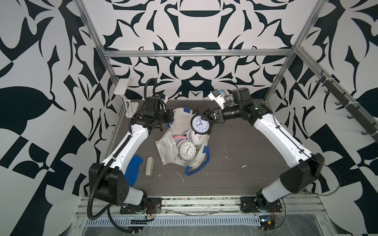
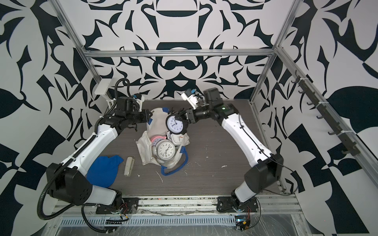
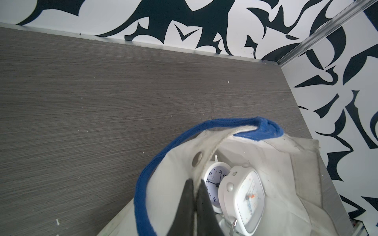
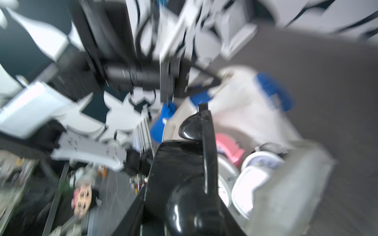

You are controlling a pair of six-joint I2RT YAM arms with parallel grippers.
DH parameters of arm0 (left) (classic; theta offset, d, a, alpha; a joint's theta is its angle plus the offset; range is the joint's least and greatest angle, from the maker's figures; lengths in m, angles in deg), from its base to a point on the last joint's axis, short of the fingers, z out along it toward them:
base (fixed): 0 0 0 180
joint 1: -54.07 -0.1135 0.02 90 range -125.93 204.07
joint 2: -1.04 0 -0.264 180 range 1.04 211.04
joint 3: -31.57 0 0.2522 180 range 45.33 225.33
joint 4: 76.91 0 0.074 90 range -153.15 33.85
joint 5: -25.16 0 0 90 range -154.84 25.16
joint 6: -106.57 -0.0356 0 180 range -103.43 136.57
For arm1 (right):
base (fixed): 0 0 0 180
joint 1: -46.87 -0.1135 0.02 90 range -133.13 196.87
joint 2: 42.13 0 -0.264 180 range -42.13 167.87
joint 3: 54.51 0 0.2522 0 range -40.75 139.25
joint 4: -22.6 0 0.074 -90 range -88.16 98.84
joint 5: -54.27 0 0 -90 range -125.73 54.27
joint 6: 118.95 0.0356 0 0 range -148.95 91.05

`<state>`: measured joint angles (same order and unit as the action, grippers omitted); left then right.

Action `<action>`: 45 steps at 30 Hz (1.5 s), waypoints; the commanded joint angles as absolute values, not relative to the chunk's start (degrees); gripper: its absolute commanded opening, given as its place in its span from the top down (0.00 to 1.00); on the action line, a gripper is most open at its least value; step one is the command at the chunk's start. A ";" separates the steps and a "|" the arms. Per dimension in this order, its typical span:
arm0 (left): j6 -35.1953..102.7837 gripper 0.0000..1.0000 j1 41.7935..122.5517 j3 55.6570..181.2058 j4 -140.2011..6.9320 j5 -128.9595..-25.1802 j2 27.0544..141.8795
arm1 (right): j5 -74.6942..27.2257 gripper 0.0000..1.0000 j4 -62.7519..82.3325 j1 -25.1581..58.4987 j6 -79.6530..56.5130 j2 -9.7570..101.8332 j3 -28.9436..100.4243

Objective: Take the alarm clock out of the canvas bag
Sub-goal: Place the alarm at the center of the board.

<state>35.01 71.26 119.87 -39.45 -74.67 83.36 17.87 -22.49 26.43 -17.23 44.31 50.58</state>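
Note:
My right gripper is going to put the black alarm clock down on bare table [image 1: 230, 126] next to the canvas bag, past the white square clock.
The off-white canvas bag [image 1: 181, 119] with blue handles lies open on the table in both top views [image 2: 157, 120]. My left gripper [image 1: 171, 120] is shut on its rim [image 3: 206, 151] at the far side, the two fingers pinching the fabric beside a snap. My right gripper [image 1: 207, 118] is shut on a black alarm clock [image 1: 201, 125] with a white face, by the side of its body, one finger on the front and one on the back. It holds that clock tilted in the air above the bag's mouth. The clock's glossy black body [image 4: 184, 163] fills the blurred right wrist view.
Several more clocks stay inside the bag: a silver round one [image 1: 186, 150], a pink one [image 1: 177, 139], a white square one [image 3: 243, 196]. A blue cloth [image 1: 134, 169] and a beige stapler-like object [image 1: 149, 166] lie front left. Metal frame posts [image 1: 274, 90] stand at the table's corners.

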 commanded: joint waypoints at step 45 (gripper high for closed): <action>37.09 1.00 70.82 121.79 -40.39 -76.10 80.59 | 3.69 0.67 14.35 49.79 12.08 65.93 26.42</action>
